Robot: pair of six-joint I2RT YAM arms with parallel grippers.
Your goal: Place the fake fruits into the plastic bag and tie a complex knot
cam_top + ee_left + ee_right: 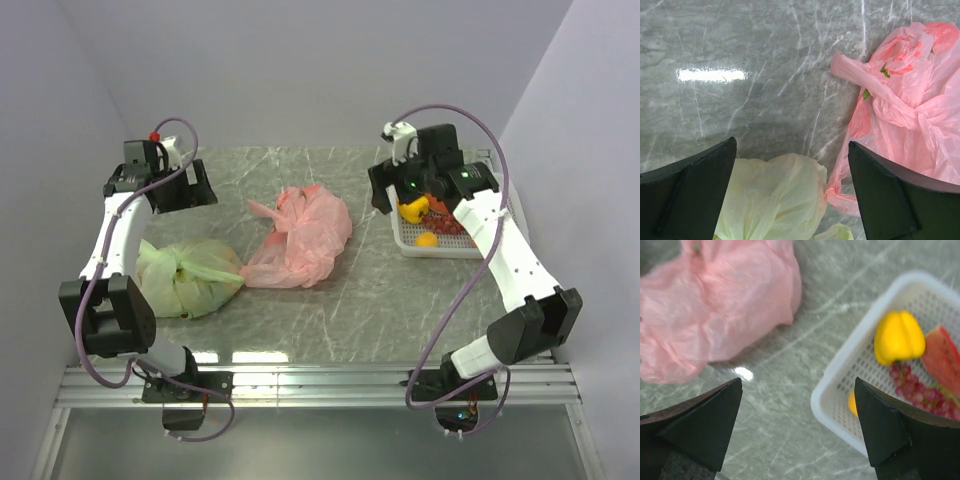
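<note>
I should close my right gripper on the base of the pointed handle (284, 221) on the pink plastic bag's far side, where it joins the bag's body.
The salmon-pink plastic bag (300, 235) lies crumpled mid-table, also in the left wrist view (910, 100) and the right wrist view (715, 305). Its handles bunch into a twisted tie that looks like the knot (890, 107), with one pointed end sticking left. Red shapes with green leaf bits show through the film. The fake fruits sit in a white basket (840, 385): a yellow pepper (897, 337), dark red grapes (912, 387) and a red slice (940, 352). My left gripper (792, 145) hangs open left of the bag. My right gripper (797, 382) hangs open over the basket's left rim.
A pale green plastic bag (190, 275), tied and full, lies left of the pink one and touches it; its top shows between my left fingers (775, 200). The white basket (440, 252) stands at the table's right edge. Grey walls close in on the left, right and back.
</note>
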